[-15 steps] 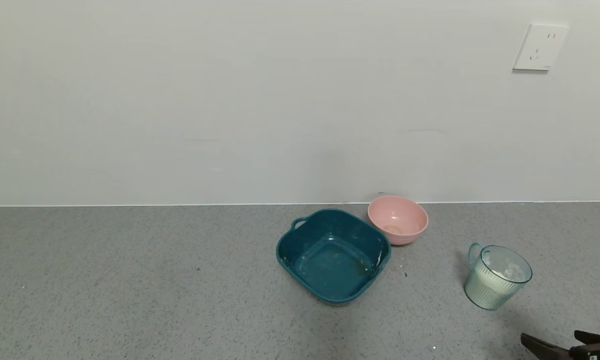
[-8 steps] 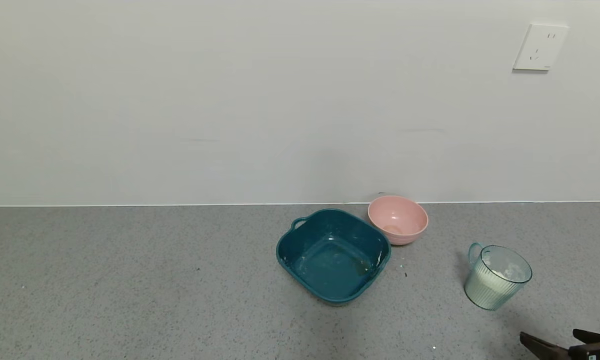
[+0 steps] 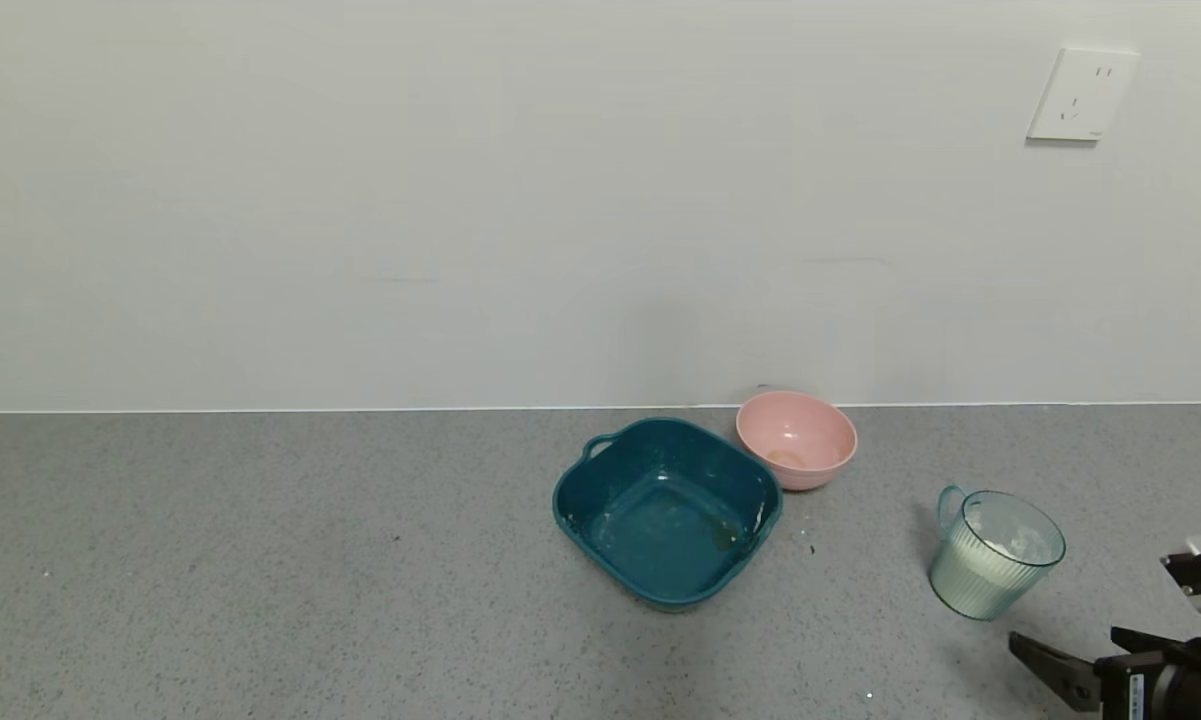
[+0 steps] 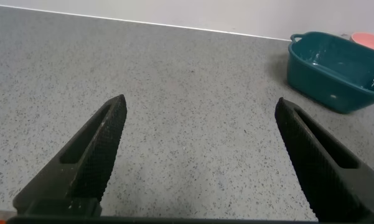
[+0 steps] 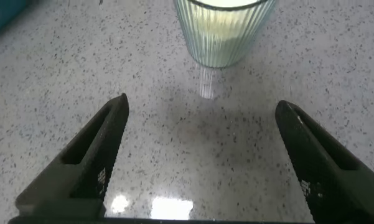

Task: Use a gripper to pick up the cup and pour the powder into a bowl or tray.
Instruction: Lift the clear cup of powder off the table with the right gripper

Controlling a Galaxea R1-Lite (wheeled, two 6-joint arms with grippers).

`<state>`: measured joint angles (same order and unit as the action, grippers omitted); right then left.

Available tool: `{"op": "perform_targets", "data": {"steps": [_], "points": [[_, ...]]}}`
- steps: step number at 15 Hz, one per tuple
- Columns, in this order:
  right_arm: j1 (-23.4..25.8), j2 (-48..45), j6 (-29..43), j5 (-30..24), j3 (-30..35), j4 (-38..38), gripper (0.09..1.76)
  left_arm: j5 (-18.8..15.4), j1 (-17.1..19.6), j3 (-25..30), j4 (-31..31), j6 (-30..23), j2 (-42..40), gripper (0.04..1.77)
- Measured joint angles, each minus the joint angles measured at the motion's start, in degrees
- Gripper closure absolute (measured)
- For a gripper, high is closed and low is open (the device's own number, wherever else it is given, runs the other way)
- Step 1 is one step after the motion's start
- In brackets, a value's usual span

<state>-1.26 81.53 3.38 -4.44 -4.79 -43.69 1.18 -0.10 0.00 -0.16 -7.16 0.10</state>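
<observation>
My right gripper is to close around the ribbed body (image 3: 989,572) (image 5: 225,36) of the blue-green cup, below the cup's rim and from the side opposite the cup's handle.
The ribbed blue-green cup (image 3: 995,553) stands upright on the grey counter at the right, with white powder (image 3: 1005,548) inside it. The pink bowl (image 3: 796,438) sits near the wall, touching the teal tray (image 3: 667,510). My right gripper (image 3: 1095,608) is open and empty, low at the front right, just short of the cup. In the right wrist view the cup (image 5: 224,31) is ahead of the open gripper (image 5: 200,107), outside the fingers. My left gripper (image 4: 200,102) is open and empty over bare counter, out of the head view.
The left wrist view shows the teal tray (image 4: 336,68) and the pink bowl's edge (image 4: 370,40) far off. A white wall socket (image 3: 1080,95) is on the back wall. A few small specks lie on the counter (image 3: 260,560) near the tray.
My right gripper has moved in from the lower right edge toward the cup and shows more in the head view. The cup, bowl and tray have not moved.
</observation>
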Motion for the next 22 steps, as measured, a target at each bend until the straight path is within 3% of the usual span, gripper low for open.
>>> {"op": "perform_targets", "data": {"steps": [13,22], "points": [[3.32,27.29,-3.05,0.01,-0.33,-31.63,0.14,0.02,0.0,0.0,0.0,0.0,0.0,0.09],[4.19,35.01,-4.45,-0.07,-3.19,-37.78,0.14,0.02,0.0,0.0,0.0,0.0,0.0,0.09]]}}
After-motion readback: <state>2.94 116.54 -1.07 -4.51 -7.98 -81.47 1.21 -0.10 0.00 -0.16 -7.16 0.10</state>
